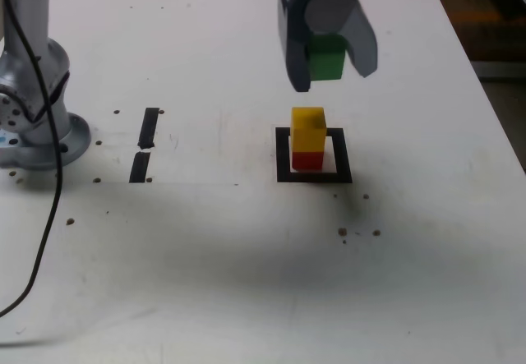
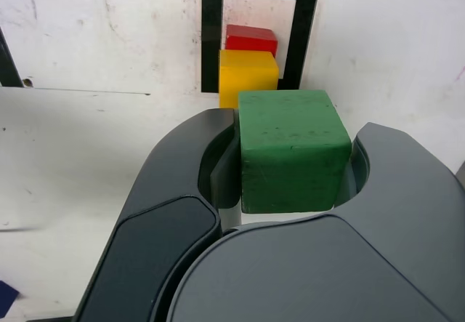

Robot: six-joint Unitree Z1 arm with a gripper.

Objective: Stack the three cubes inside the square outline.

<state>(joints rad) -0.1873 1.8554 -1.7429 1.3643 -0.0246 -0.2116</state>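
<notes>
Next, my gripper lets go of the green cube on top of the yellow cube (image 1: 311, 111) (image 2: 249, 91), completing the stack above the red cube.
Inside the square outline (image 1: 283, 154) of black tape, a yellow cube (image 1: 308, 129) rests on a red cube (image 1: 306, 160). My gripper (image 1: 329, 62) hangs in the air above and slightly behind this pair, shut on the green cube (image 1: 327, 57). In the wrist view the green cube (image 2: 292, 150) is clamped between the two dark jaws of the gripper (image 2: 290, 163), with the yellow cube (image 2: 248, 77), the red cube (image 2: 251, 38) and the square outline (image 2: 211, 31) beyond it.
Two short black tape strips (image 1: 145, 145) lie toward the exterior view's left. The arm's silver base (image 1: 37, 109) and a black cable (image 1: 49, 216) stand at the far left. The table edge (image 1: 493, 109) runs down the right.
</notes>
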